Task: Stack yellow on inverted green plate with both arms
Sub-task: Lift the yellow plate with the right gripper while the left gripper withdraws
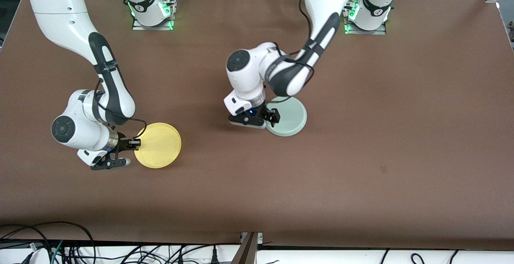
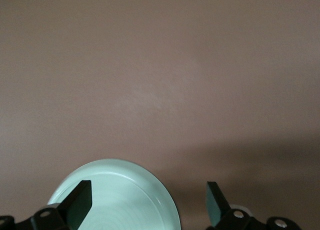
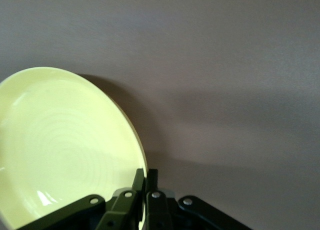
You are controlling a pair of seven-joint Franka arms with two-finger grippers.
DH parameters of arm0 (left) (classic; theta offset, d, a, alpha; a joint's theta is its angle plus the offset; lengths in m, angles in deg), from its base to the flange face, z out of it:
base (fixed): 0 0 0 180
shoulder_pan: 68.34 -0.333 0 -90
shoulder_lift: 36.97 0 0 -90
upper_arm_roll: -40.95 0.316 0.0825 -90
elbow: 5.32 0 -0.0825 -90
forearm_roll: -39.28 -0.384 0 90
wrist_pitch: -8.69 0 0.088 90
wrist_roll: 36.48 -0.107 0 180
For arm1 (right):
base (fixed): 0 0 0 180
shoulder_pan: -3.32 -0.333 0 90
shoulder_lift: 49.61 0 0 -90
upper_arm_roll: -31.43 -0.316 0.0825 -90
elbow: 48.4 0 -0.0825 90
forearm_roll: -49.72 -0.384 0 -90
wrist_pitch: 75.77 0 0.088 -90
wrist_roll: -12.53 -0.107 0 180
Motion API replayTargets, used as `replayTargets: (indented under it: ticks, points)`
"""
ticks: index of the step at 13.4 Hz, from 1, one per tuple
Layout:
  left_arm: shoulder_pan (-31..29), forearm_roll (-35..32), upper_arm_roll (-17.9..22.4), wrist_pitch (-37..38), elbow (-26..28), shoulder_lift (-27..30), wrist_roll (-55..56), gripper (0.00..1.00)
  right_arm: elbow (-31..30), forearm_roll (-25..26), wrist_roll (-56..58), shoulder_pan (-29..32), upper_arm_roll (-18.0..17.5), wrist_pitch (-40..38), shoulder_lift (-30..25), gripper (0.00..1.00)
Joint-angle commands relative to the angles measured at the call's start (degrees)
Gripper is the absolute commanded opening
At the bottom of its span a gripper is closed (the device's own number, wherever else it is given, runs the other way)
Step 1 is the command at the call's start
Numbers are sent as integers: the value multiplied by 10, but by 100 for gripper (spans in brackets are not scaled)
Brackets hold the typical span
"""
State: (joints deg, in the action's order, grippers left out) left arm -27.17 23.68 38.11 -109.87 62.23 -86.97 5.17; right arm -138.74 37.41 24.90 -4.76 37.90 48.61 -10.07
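Next, I release the yellow plate from my right gripper on top of the pale green plate (image 1: 287, 112) near the table's middle.
The yellow plate (image 1: 158, 145) is near the right arm's end of the table. My right gripper (image 1: 136, 143) is shut on its rim, at the edge toward that end. In the right wrist view the fingers (image 3: 140, 182) pinch the rim of the plate (image 3: 65, 145), which casts a shadow on the table. The pale green plate (image 1: 290, 117) lies flat near the table's middle. My left gripper (image 1: 271, 117) is open and well above its rim. In the left wrist view one finger (image 2: 80, 202) is over the plate (image 2: 125, 200) and the other is outside the rim.
The brown table (image 1: 381, 135) carries only the two plates. The arm bases (image 1: 152, 13) stand along the edge farthest from the front camera. Cables lie off the table edge nearest that camera.
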Motion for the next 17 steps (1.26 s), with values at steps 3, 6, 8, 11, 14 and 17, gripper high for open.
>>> replayTargets:
  ticks: [3, 6, 8, 11, 14, 17]
  points:
    - [-82, 22, 6, 98, 6, 73, -16, 100, 106, -61, -30, 0, -9, -133, 3, 0]
    - [-155, 25, 6, 192, 13, 134, -32, 100, 129, -63, -117, -16, -44, -149, 0, 0]
    - [-211, 28, 4, 232, 13, 164, -106, 100, 136, -59, -235, -41, -87, -143, 0, 0]
    - [-287, 81, 4, 276, 17, 223, -203, 100, 148, -55, -407, -150, -92, -122, 0, 0]
    - [-332, 86, 4, 312, 34, 279, -298, 100, 123, -34, -543, -260, -91, -26, 4, 0]
    - [-376, 124, 4, 306, 135, 388, -340, 100, 42, -34, -618, -339, -91, 120, 6, 0]
